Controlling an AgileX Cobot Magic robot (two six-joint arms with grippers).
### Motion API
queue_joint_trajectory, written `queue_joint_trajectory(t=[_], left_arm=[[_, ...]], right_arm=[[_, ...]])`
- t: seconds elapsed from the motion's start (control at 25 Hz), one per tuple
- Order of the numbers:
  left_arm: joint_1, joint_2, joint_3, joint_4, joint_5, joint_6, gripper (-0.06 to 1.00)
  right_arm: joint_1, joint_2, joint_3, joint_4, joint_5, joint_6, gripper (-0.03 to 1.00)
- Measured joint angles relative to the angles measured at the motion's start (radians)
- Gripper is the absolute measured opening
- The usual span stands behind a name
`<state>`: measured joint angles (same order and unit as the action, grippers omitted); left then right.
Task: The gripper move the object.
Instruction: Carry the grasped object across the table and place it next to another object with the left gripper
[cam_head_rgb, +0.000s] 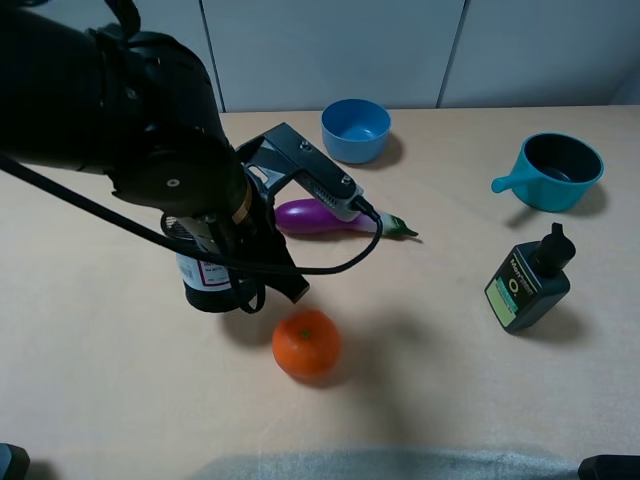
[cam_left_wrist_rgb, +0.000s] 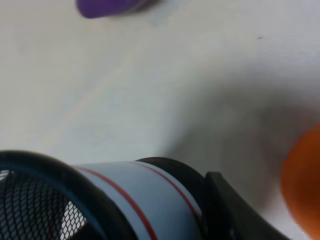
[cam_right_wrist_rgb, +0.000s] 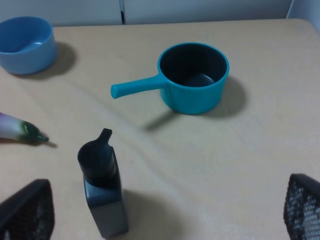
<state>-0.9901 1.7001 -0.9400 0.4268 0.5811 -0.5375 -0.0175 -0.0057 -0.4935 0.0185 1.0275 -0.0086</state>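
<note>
My left gripper sets the black wire-mesh cup on the bare table (cam_head_rgb: 223, 337) next, beside the orange.
The black wire-mesh cup (cam_head_rgb: 203, 284) with a white, pink-bordered label is held up off the table left of centre, mostly covered by my left arm's bulky black housing. My left gripper (cam_head_rgb: 228, 278) is down around it. In the left wrist view the cup (cam_left_wrist_rgb: 125, 195) fills the lower frame, and one black finger (cam_left_wrist_rgb: 235, 217) presses against its labelled side. The other finger is hidden. My right gripper (cam_right_wrist_rgb: 165, 207) is open and empty, high over the table's right side, with its fingers wide apart.
An orange (cam_head_rgb: 306, 343) lies just right of the cup. A purple eggplant (cam_head_rgb: 320, 216) lies behind it, a blue bowl (cam_head_rgb: 356, 129) further back. A teal handled cup (cam_head_rgb: 553, 171) and a dark bottle (cam_head_rgb: 527, 283) stand on the right.
</note>
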Motion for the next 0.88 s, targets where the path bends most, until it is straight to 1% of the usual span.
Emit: queue_joint_trajectory(t=[0.08,0.24,0.32,0.6,0.76,0.88], left_arm=[[-0.016,0.0,0.017,0.023,-0.029,-0.034,0.3],[-0.051,0.0,0.037,0.09,-0.04,-0.121,0.3],[-0.079,0.0,0.038,0.145,-0.04,-0.177,0.3],[-0.138,0.0,0.038,0.222,0.0,-0.27,0.3],[-0.178,0.0,0.071,0.308,0.005,-0.386,0.3],[-0.194,0.0,0.11,0.341,0.001,-0.463,0.3]], right_arm=[[0.0,0.0,0.0,0.0,0.0,0.0,0.69],[0.0,0.0,0.0,0.0,0.0,0.0,0.69],[0.0,0.0,0.0,0.0,0.0,0.0,0.69],[0.0,0.0,0.0,0.0,0.0,0.0,0.69],[0.0,0.0,0.0,0.0,0.0,0.0,0.69],[0.0,0.0,0.0,0.0,0.0,0.0,0.69]])
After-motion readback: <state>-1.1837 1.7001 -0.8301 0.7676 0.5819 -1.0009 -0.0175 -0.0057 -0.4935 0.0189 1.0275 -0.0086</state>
